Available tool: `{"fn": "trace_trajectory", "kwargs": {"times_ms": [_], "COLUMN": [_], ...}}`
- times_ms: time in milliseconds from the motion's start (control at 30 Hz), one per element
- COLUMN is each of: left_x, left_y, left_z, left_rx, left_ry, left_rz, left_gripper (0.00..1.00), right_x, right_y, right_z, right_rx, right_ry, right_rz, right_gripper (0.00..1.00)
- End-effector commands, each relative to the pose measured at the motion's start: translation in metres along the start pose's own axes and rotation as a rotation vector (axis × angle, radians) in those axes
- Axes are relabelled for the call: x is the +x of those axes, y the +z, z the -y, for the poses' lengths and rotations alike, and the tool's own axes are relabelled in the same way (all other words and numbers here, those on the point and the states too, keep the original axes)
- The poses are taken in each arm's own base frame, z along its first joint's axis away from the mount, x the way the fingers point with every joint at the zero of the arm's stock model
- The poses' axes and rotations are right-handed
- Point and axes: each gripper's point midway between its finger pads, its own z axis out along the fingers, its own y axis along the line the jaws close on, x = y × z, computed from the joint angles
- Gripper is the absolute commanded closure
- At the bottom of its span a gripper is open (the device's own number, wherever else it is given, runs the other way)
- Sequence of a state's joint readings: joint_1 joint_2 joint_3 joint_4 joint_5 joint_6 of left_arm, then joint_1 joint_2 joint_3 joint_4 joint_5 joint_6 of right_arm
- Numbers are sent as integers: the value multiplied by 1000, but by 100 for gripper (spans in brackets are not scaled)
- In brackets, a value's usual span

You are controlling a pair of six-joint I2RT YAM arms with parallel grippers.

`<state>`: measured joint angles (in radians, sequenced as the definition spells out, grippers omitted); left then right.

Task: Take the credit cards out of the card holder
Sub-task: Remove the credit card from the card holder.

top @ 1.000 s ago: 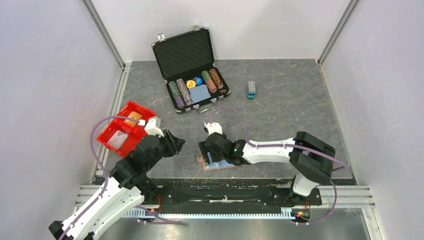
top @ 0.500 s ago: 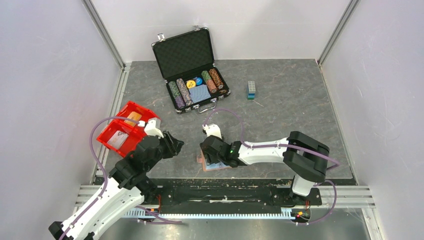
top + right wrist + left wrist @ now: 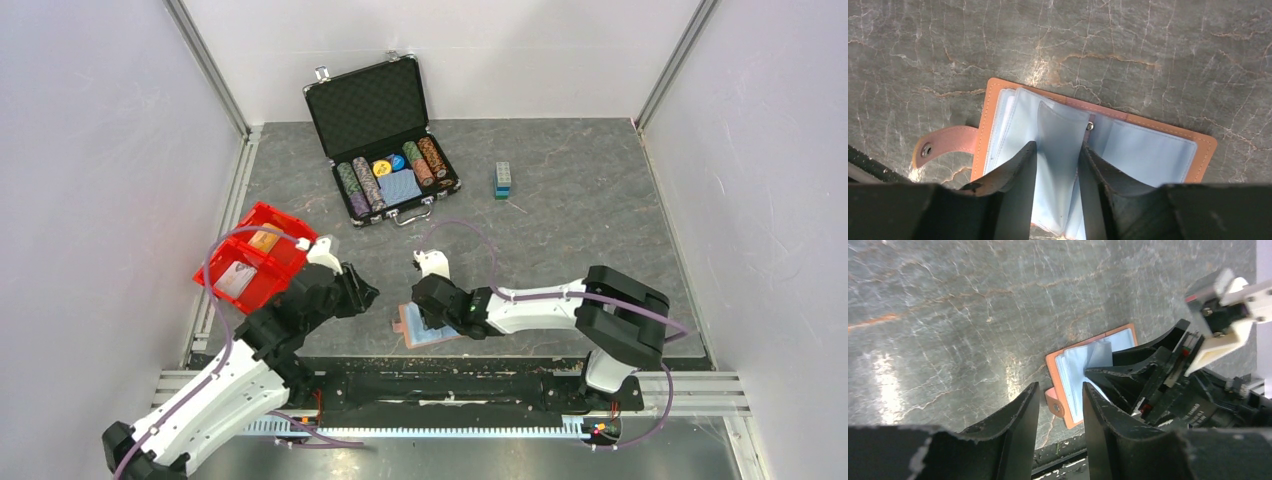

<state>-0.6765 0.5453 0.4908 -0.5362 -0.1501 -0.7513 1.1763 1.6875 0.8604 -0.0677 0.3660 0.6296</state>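
The raised sleeve bulges in a wide fold in my right gripper's fingers, so I will open them, lay the sleeve flat and pinch its free edge [image 3: 1039, 119] near the tab.
The brown card holder [image 3: 412, 334] lies open near the table's front edge, its light-blue sleeves up. My right gripper [image 3: 430, 312] is open and low over it. In the right wrist view its tips [image 3: 1058, 145] straddle one raised sleeve [image 3: 1060, 130] of the holder [image 3: 1148, 145], and the tab [image 3: 943, 145] points left. I cannot tell if cards are in the sleeves. My left gripper [image 3: 366, 294] is open and empty, just left of the holder. Through its jaws [image 3: 1060, 387] I see the holder's tab [image 3: 1054, 402]. An orange-yellow card [image 3: 263, 240] and a pale card [image 3: 236, 281] lie in the red bin [image 3: 283, 262].
An open black poker-chip case [image 3: 385, 150] stands at the back with chips and a blue deck. A small blue-green block [image 3: 503, 180] lies to its right. The red bin is close behind the left gripper. The table's front rail [image 3: 450, 365] runs just below the holder.
My left gripper has moved right, closer to the holder. My right gripper has shifted slightly over the holder, which slid a little toward the front edge.
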Motion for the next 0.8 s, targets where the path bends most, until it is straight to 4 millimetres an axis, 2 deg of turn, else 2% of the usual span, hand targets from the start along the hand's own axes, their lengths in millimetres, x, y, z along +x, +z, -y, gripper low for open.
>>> {"fn": "trace_trajectory", "kwargs": {"times_ms": [0,167,333,433,533,667,767], "left_x": [15,39,50,55,58,63,66], "left_y": [15,34,45,49,51,55,57], "left_z": [20,26,31,32,41,39,37], "left_rx": [93,123,140,151,196,187,187], "left_ry": [-34,-51,-54,-53,-62,-66,-79], "left_rz": [-70,-177,-238,-257,-279,-294,-295], "left_gripper": [57,59,59,58,59,59,59], "right_x": [-14,-7,-12,-15,-20,-27,-22], "right_y": [-10,-14,-27,-31,-38,-45,-45], "right_z": [-15,-12,0,9,23,43,62], "right_rx": [-112,-241,-326,-342,-287,-172,-95], "right_ry": [72,184,274,301,294,249,230], "right_rz": [68,79,123,128,146,156,147], "right_gripper": [66,73,74,62,52,49,52]}}
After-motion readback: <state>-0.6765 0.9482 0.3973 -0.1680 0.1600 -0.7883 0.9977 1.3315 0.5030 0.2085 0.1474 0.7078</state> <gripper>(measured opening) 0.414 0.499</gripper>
